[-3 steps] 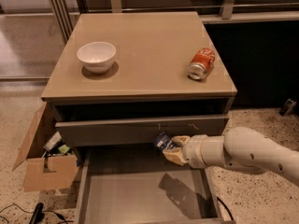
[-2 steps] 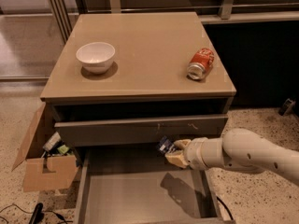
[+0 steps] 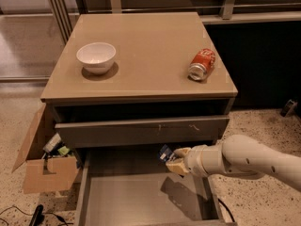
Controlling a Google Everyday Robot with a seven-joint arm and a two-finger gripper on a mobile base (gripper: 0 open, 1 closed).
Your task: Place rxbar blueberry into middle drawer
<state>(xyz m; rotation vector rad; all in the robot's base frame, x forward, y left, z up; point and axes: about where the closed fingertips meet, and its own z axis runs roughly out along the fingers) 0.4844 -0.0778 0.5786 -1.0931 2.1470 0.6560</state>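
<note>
The robot's gripper needs to release the rxbar blueberry at about the center of the open middle drawer's bottom [image 3: 143,191].
The rxbar blueberry [image 3: 165,153], a small dark wrapper with white lettering, is held in my gripper [image 3: 173,161], which is shut on it. The gripper hangs over the back right part of the open middle drawer [image 3: 127,197], just below the front panel of the drawer above. The bar is tilted and clear of the drawer floor; its shadow falls on the floor beneath. My white arm [image 3: 244,160] reaches in from the right.
A white bowl [image 3: 96,56] and a red soda can [image 3: 201,64] lying on its side rest on the cabinet top. The upper drawer front [image 3: 141,130] is slightly pulled out. An open cardboard box [image 3: 44,166] stands on the floor at the left.
My gripper with the bar has shifted slightly left and a little lower over the drawer. Nothing else moved.
</note>
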